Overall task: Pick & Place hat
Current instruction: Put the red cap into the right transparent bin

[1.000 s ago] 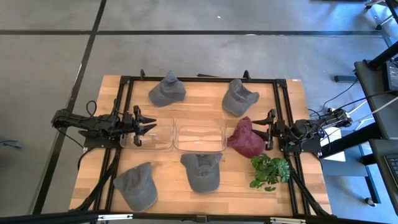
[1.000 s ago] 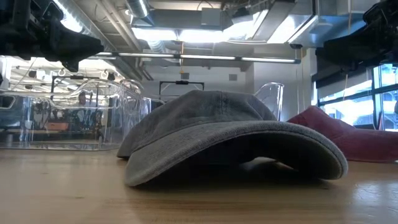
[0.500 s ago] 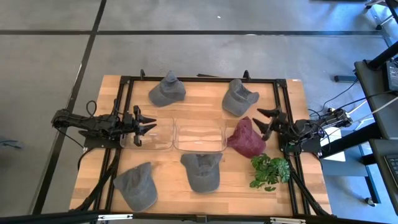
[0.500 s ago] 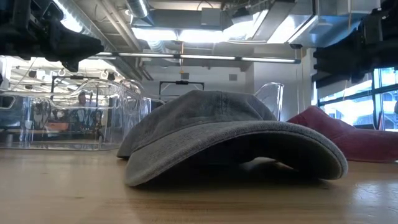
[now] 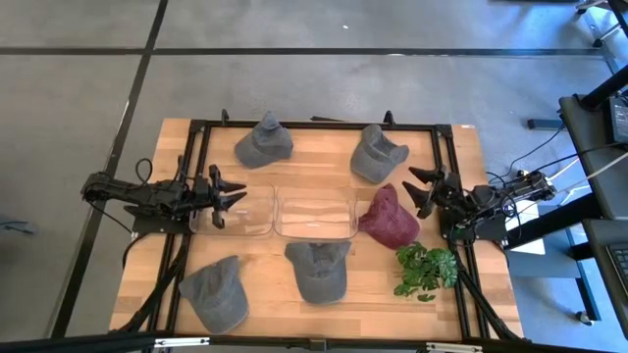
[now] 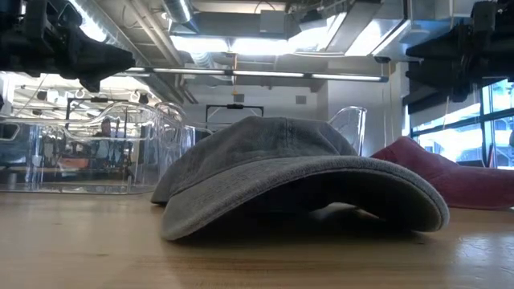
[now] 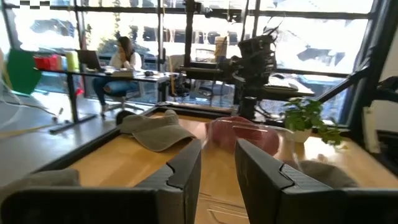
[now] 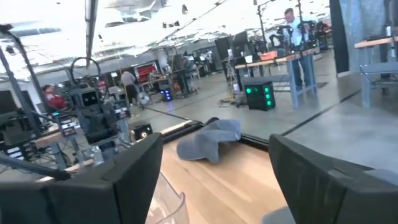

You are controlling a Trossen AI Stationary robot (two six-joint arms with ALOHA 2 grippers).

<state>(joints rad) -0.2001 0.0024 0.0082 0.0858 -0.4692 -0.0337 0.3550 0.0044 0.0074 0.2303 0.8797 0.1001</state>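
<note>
My right gripper is to go to the top of the maroon hat's crown [image 5: 386, 210] next. It should close there and pinch the hat's fabric.
A maroon hat [image 5: 390, 218] lies crown up on the wooden table, right of two clear bins; the low view shows it [image 6: 450, 172] behind the near grey hat [image 6: 297, 177]. Several grey hats lie around: two at the far side [image 5: 263, 144] [image 5: 377, 152], two at the near side [image 5: 319, 270] [image 5: 216, 292]. My right gripper [image 5: 422, 189] hovers open just right of the maroon hat, above the table, touching nothing. In its wrist view its fingers [image 8: 214, 180] stand wide apart, facing a far grey hat [image 8: 208, 140]. My left gripper [image 5: 229, 193] waits open at the left bin's left wall.
Two clear plastic bins [image 5: 240, 209] [image 5: 314, 213] stand side by side in the table's middle. A green potted plant [image 5: 425, 270] sits at the near right, close below the right arm. A black frame [image 5: 314, 126] runs around the work area.
My right gripper has risen from beside the maroon hat and shifted a little toward the far edge, tipping its fingers up. The maroon hat has stayed where it lay.
</note>
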